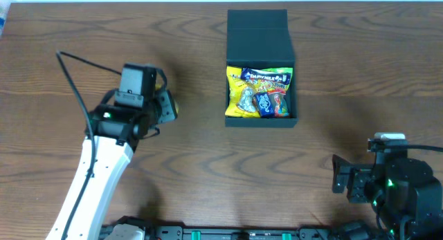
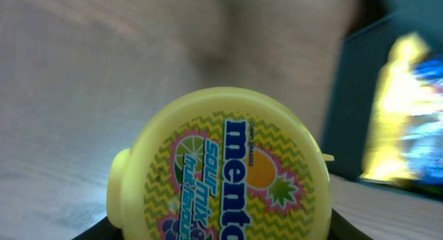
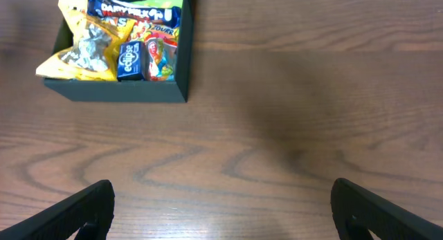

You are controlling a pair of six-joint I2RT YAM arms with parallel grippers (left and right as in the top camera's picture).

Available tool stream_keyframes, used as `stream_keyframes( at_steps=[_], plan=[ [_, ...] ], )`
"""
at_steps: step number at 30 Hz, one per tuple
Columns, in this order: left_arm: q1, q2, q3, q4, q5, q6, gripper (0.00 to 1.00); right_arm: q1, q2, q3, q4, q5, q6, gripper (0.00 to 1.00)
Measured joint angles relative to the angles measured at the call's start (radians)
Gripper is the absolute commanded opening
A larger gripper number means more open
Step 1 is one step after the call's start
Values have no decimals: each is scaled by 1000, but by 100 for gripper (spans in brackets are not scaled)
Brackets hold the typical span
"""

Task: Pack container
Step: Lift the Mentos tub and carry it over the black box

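Observation:
Next, my left gripper sets the yellow Mentos tub down on the red packet (image 1: 282, 106) next to the small blue packet in the container. It will let go there.
The container (image 1: 261, 122), a dark rectangular box with its flap lid (image 1: 257, 32) folded back, stands open at the table's middle rear. Colourful snack packets (image 1: 260, 92) fill it. My left gripper (image 1: 166, 107) hovers left of the box, shut on a round yellow Mentos tub (image 2: 220, 167) that fills the left wrist view. The container's dark wall (image 2: 353, 108) shows at the right of that view. My right gripper (image 3: 225, 219) is open over bare wood at the front right, with nothing between its fingers (image 3: 83, 212). The container (image 3: 118, 91) lies far ahead of it to the left.
The wooden table (image 1: 208, 164) runs around the box on all sides. The right arm's base (image 1: 401, 191) sits at the front right corner. A black cable (image 1: 76, 81) loops off the left arm.

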Motion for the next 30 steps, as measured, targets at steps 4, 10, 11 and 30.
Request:
stream_keyframes(
  at_steps=[4, 10, 11, 30],
  plan=[
    [-37, 10, 133, -60, 33, 8, 6, 0, 0, 0, 0, 0, 0, 99],
    [-131, 136, 320, -103, 84, 32, 6, 0, 0, 0, 0, 0, 0, 99],
    [-146, 179, 353, -114, 106, 37, 5, 0, 0, 0, 0, 0, 0, 99],
    [-343, 796, 958, -340, 460, 174, 6, 0, 0, -3, 0, -2, 8, 99]
  ],
)
